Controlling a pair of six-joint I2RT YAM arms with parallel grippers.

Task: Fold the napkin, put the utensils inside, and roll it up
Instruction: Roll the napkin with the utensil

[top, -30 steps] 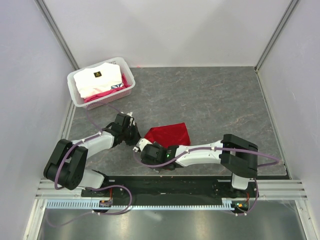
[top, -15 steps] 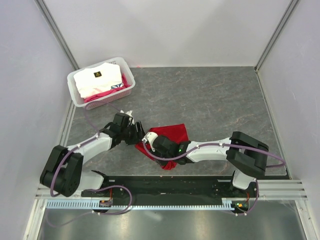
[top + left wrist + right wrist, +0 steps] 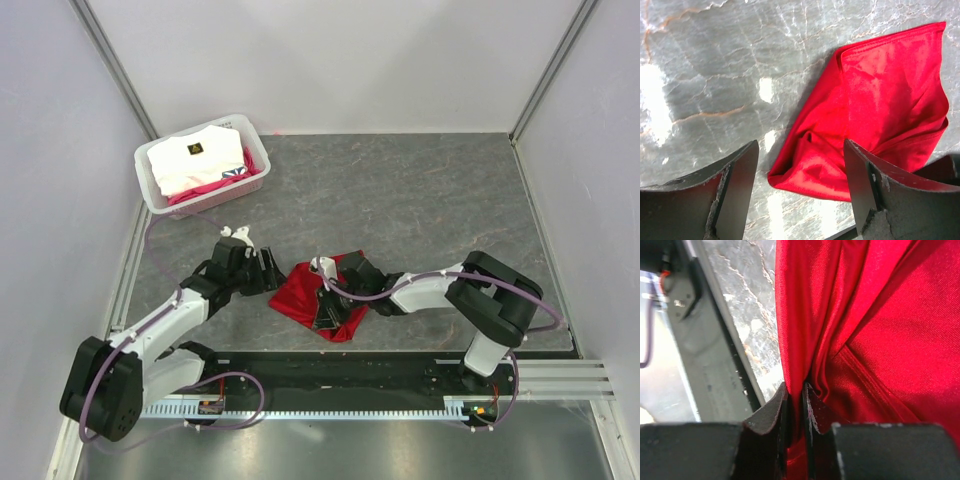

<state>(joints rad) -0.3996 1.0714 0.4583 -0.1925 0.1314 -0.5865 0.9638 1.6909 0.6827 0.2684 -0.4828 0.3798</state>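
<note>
The corner of the napkin lies loose and crumpled, so the robot's left gripper should pinch that corner while the right gripper opens and takes the napkin's fold closer to it (image 3: 812,167).
The red napkin (image 3: 305,292) lies bunched and partly folded on the grey table, near the front edge. My right gripper (image 3: 330,304) reaches over it from the right. In the right wrist view that gripper (image 3: 796,390) is shut on a raised fold of the napkin (image 3: 890,315). My left gripper (image 3: 275,272) sits just left of the cloth. In the left wrist view it (image 3: 800,145) stands open, with the napkin's (image 3: 885,95) near corner between its fingers and untouched. The utensils are out of view.
A white basket (image 3: 142,165) holding white and pink fabric stands at the back left. A black rail (image 3: 340,366) runs along the table's near edge, just in front of the napkin. Grey walls close off the sides and back.
My left gripper has opened and drawn back to the left. My right gripper has moved onto the napkin and shut on a fold, and the cloth has bunched toward the front.
</note>
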